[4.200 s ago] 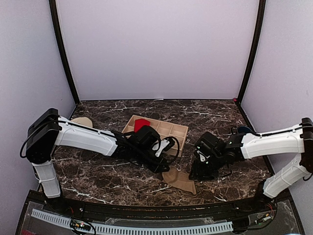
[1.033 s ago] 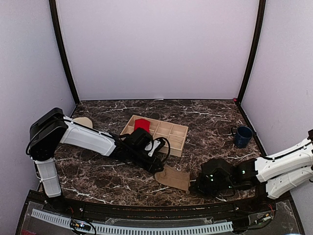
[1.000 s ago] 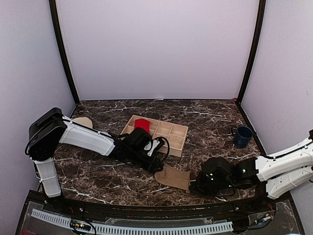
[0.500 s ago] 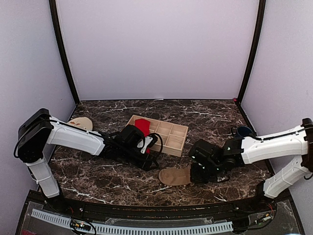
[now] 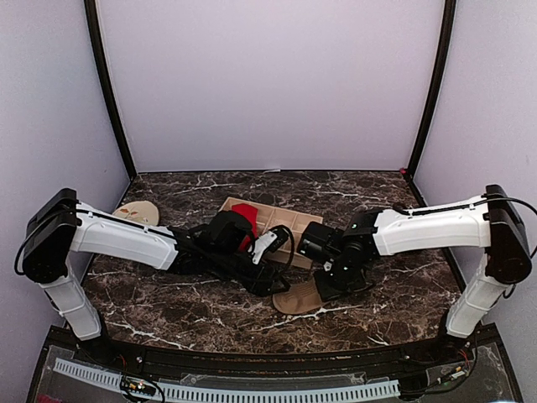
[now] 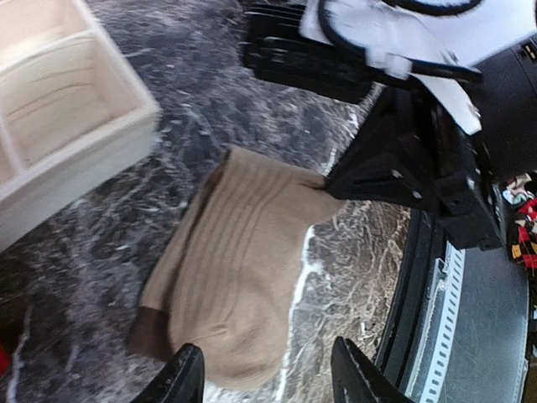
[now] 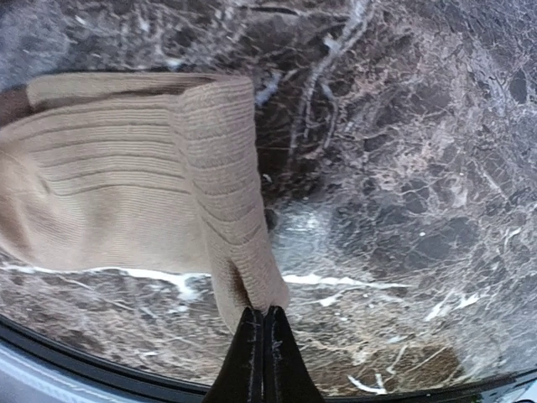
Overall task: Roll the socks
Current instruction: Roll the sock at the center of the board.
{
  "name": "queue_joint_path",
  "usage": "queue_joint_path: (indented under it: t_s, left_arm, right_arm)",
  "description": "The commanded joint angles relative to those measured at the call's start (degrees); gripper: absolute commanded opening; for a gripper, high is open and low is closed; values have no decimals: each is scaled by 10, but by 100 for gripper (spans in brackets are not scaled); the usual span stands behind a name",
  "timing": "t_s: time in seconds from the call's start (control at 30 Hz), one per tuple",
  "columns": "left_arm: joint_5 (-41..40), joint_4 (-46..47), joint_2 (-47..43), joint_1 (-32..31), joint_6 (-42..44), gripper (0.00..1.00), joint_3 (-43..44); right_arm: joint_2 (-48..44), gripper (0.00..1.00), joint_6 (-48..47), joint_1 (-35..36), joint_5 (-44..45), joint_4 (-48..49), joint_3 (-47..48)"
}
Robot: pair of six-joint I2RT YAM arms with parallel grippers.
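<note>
My right gripper is holding only the near end of the sock's fold, so before rolling, my left gripper needs to leave the sock's rounded end and close at the fold's far end (image 7: 216,94).
The tan-brown sock (image 5: 295,298) lies on the marble near the front, partly folded over itself. My right gripper (image 5: 322,288) is shut on one folded edge of it; in the right wrist view the closed tips (image 7: 261,326) pinch the ribbed fabric (image 7: 126,180). My left gripper (image 5: 274,283) hovers just left of the sock, open, and the left wrist view shows its fingers (image 6: 186,379) straddling the sock's rounded end (image 6: 235,269) without touching it. The red sock (image 5: 244,215) rests in the wooden tray's back-left part, reaching toward the front.
The compartmented wooden tray (image 5: 295,222) stands just behind both grippers, its corner (image 6: 75,109) close to the sock. A round beige disc (image 5: 137,212) lies at the far left. The table's black front rail (image 6: 419,285) runs close to the sock.
The right arm moved only slightly up and sideways. The left gripper's jaws opened wider and shifted slightly left.
</note>
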Motion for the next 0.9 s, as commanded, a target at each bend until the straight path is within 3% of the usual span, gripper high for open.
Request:
queue_joint_path:
  t_s: [0.0,0.43,0.87]
  left_arm:
    - [19,28,29,-22,-2,54,13]
    - [-11,57,86,-34,-90,51,38]
    - [-66,26,123,-38,-153,33,13]
  right_arm:
    - [12,0,-27,-1,31,-52,31]
    - [44,0,-23,27,42,-47,60]
    - [68,0,-13,50,47,-40,82]
